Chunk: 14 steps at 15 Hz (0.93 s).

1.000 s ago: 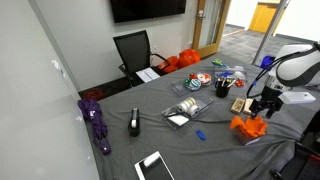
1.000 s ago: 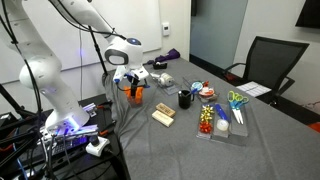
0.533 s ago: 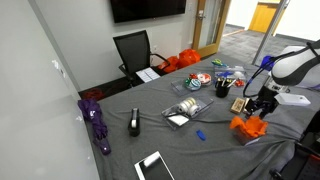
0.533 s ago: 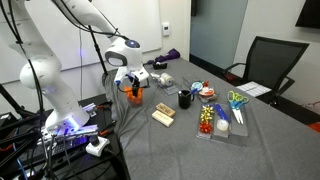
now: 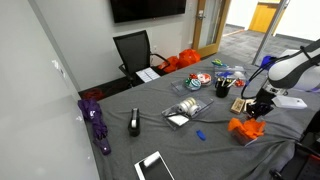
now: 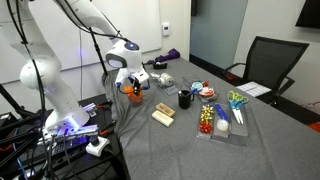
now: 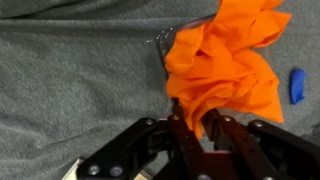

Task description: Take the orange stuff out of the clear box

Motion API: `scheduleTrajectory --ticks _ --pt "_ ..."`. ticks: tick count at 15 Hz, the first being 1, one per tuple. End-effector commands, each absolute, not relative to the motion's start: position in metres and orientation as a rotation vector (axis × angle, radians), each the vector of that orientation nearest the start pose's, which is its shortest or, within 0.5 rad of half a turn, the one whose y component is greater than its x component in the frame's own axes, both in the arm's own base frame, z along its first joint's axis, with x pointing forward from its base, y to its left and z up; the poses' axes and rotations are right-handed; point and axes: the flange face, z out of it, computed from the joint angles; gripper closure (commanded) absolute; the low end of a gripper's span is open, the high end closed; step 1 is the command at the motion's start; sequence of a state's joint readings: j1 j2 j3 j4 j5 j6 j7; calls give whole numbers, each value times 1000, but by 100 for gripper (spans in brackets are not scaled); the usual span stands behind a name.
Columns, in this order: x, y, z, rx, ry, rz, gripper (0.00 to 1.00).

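The orange cloth's edge is pinched, its bulk in the clear box; next I open, rise and grip nearer the cloth's middle (image 7: 226, 66).
The orange stuff (image 7: 225, 60) is a crumpled orange cloth, seen at the table's end in both exterior views (image 5: 245, 127) (image 6: 134, 94). It spills out of a clear box whose thin see-through rim (image 7: 163, 45) shows at the cloth's left edge in the wrist view. My gripper (image 7: 193, 115) comes straight down onto the cloth (image 5: 256, 107) (image 6: 128, 86). Its dark fingers (image 7: 179, 118) are drawn in on a fold of the orange fabric, which fills the gap between them.
A small blue object (image 7: 296, 85) lies on the grey tablecloth right of the cloth. Further along the table are a black cup (image 6: 185, 98), a clear tray of small items (image 6: 222, 116), a wooden block (image 6: 163, 116), a purple umbrella (image 5: 96, 121) and a tablet (image 5: 155, 166). A black chair (image 5: 133, 50) stands behind.
The jaws stood wide a second ago and have closed in on the orange cloth. The gripper has sunk slightly onto it.
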<state>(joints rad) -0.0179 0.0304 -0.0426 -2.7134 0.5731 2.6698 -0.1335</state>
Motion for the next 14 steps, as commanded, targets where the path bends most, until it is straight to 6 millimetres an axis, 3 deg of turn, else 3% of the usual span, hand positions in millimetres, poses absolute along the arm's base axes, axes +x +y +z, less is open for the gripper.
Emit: scheduleTrajectory --ticks 1,8,9,11,13,14 --pt "388 -40 202 -2845 622 92 99" --pt "383 -51 222 -2924 490 90 99" --pt "382 -53 225 -2930 476 80 71" --pt "382 -55 230 -2932 465 61 65" --pt "382 -57 235 -2932 464 37 51" --pt "382 -58 237 -2930 459 25 70"
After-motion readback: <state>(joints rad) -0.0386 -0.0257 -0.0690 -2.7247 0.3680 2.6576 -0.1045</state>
